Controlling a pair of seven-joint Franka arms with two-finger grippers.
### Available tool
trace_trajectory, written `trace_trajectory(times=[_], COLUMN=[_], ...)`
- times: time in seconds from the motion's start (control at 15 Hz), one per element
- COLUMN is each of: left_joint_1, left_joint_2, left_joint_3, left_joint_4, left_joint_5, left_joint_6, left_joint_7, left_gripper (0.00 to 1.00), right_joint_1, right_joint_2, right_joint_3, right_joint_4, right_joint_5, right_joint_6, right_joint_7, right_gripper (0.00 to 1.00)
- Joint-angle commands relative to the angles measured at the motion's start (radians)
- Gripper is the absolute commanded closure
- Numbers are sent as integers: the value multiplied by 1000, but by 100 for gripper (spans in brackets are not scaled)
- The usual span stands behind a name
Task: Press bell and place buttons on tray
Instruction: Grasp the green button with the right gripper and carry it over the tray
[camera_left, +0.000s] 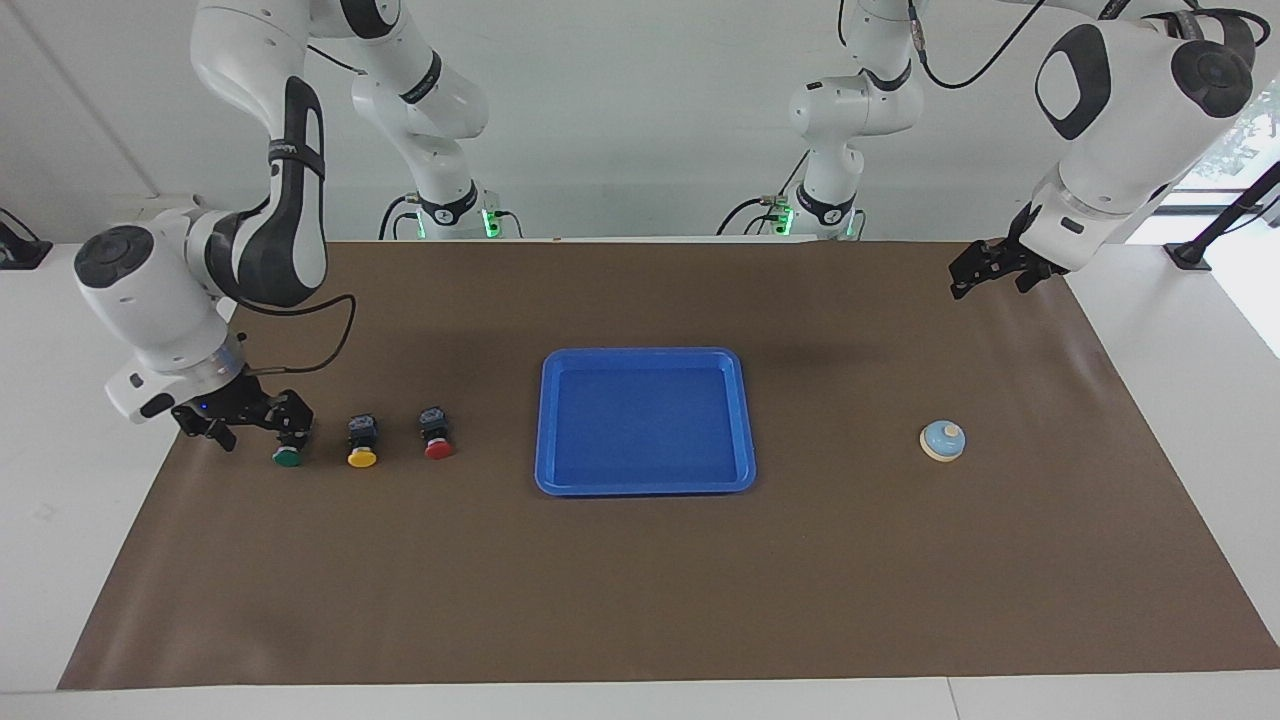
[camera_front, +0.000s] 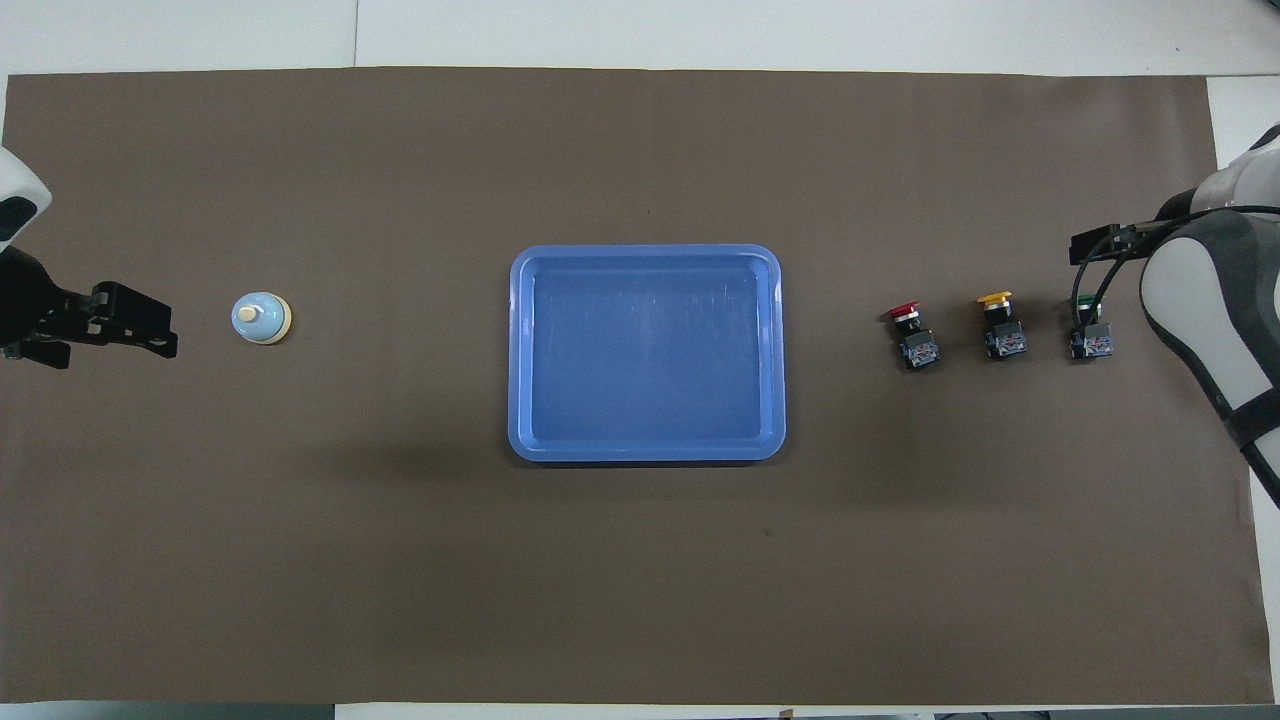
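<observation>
The robot's right gripper needs to next close on the green button's cap end (camera_front: 1088, 308), leaving the yellow button next to it in the row.
The light-blue bell (camera_left: 943, 441) (camera_front: 260, 318) stands alone on the mat toward the left arm's end. My left gripper (camera_left: 990, 280) (camera_front: 150, 330) hangs open in the air, clear of the bell and holding nothing. The blue tray (camera_left: 548, 420) (camera_front: 520, 350) lies bare at mid-table. Toward the right arm's end, the red button (camera_left: 437, 435) (camera_front: 910, 335), yellow button (camera_left: 362, 441) (camera_front: 1000, 330) and green button (camera_left: 287, 457) (camera_front: 1090, 340) stand in a row. My right gripper (camera_left: 258, 428) is open and low beside the green button, one finger covering its black body.
A brown mat (camera_left: 640, 580) covers most of the white table (camera_left: 60, 480). The right arm's white forearm (camera_front: 1210, 300) reaches in over the mat's edge beside the green button.
</observation>
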Motion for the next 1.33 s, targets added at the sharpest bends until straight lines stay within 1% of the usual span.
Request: trace_trajectory(times=[0.0,0.2,0.27,0.4,0.47,0.53,0.6,0.67,0.73,0.8,0.87,1.07,1.2,1.27], left_joint_1=[-16,-15,-13,-13,-13,-13,-13,-15,-13,-13,-15,-27,-28,-30], left_joint_2=[-47,-53,-59,-59,-66,-72,-69,-70,-72,-72,-72,-59,-58,-61], left_joint_3=[6,7,7,7,7,7,7,7,7,7,7,7,6,7], left_joint_4=[-40,-44,-45,-36,-41,-41,-41,-32,-18,-16,-19,4,8,7], left_joint_5=[16,13,13,14,14,14,16,17,16,16,16,13,11,11], left_joint_6=[-11,-22,-33,-45,-46,-46,-46,-56,-69,-63,-57,-60,-56,-56], left_joint_7=[-18,-17,-17,-18,-18,-17,-15,-13,-12,-12,-12,-12,-15,-15], left_gripper=[0,0,0,0,0,0,0,0,0,0,0,0,0,0], right_joint_1=[-43,-58,-60,-58,-58,-57,-57,-55,-57,-57,-57,-43,-19,7], right_joint_2=[40,39,36,32,31,31,29,29,29,29,28,26,2,-6], right_joint_3=[6,6,6,6,6,6,6,6,6,6,6,14,34,39], right_joint_4=[-38,-139,-162,-178,-181,-184,-184,-184,-184,-186,-187,-155,-102,-59], right_joint_5=[11,11,11,11,11,11,11,11,11,11,11,11,15,22], right_joint_6=[61,139,142,142,142,144,144,145,145,145,144,127,63,14], right_joint_7=[-63,-88,-88,-88,-88,-86,-81,-81,-81,-83,-83,-78,-45,13], right_gripper=[0,0,0,0,3,16,39,56,78,95,100,100,100,100])
